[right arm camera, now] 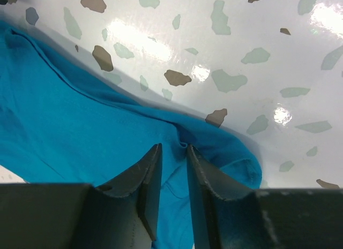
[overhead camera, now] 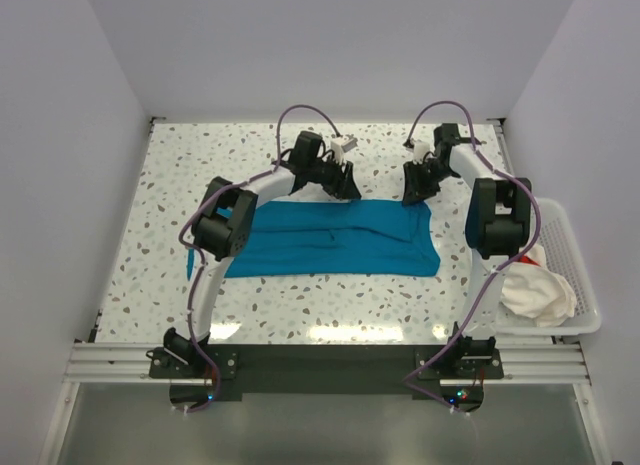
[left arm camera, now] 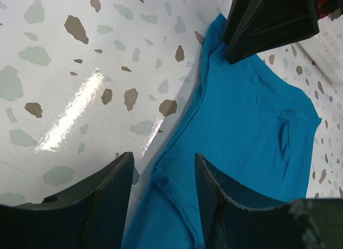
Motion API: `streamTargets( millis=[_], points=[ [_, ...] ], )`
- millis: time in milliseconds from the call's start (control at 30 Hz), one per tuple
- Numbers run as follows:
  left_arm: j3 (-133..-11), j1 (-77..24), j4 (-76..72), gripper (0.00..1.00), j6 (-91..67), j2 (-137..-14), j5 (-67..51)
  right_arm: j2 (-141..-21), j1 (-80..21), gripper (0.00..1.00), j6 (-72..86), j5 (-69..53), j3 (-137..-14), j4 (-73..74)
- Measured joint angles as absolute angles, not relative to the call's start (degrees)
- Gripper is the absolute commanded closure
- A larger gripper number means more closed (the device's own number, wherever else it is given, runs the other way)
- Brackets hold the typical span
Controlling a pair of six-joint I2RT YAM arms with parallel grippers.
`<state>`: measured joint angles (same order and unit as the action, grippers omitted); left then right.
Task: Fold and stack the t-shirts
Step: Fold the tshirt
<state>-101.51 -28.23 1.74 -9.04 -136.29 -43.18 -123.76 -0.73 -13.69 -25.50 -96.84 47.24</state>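
The top edge of the teal-blue t-shirt lies loose between the left gripper's open fingers, so the left gripper will pinch the top edge's small fold [left arm camera: 159, 178] before both grippers pull the layer over.
A teal-blue t-shirt [overhead camera: 335, 240] lies flat across the middle of the speckled table, folded into a long band. My left gripper [overhead camera: 345, 185] is at its far edge, right of centre. In the left wrist view it [left arm camera: 163, 158] stands open, its fingers either side of the hem of the shirt [left arm camera: 252, 126]. My right gripper [overhead camera: 412, 190] is at the shirt's far right corner. Its jaws [right arm camera: 173, 148] are narrow but still apart, with a small ridge of the teal cloth [right arm camera: 64, 126] puckered between the fingertips. A white t-shirt with red marks [overhead camera: 535, 290] lies crumpled in the basket.
A white mesh basket [overhead camera: 575, 265] hangs at the table's right edge beside the right arm. White walls close in the table at the back and on both sides. The right gripper's dark fingers [left arm camera: 268, 24] show at the top of the left wrist view.
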Motion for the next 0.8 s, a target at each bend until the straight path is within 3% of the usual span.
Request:
streamTargets(
  millis=[400,533,633,800],
  points=[
    [-102.54,-28.27,1.65,0.52,-9.85,-137.84,-42.39,-124.51,-0.73,1.0,-13.96,-25.45,-97.62,47.75],
    [-102.41,-28.27,1.72,0.61,-10.5,-138.1,-42.54,-124.51,-0.73,1.0,-13.96,-25.52,-97.71,47.97],
    [-102.32,-28.27,1.32,0.78,-11.44,-138.1,-43.27,-124.51,-0.73,1.0,-13.96,-25.78,-97.71,48.03],
    [-101.97,-28.27,0.19,0.93,-11.9,-138.1,-43.99,-124.51,-0.75,1.0,-14.11,-27.18,-97.69,48.21]
  ],
)
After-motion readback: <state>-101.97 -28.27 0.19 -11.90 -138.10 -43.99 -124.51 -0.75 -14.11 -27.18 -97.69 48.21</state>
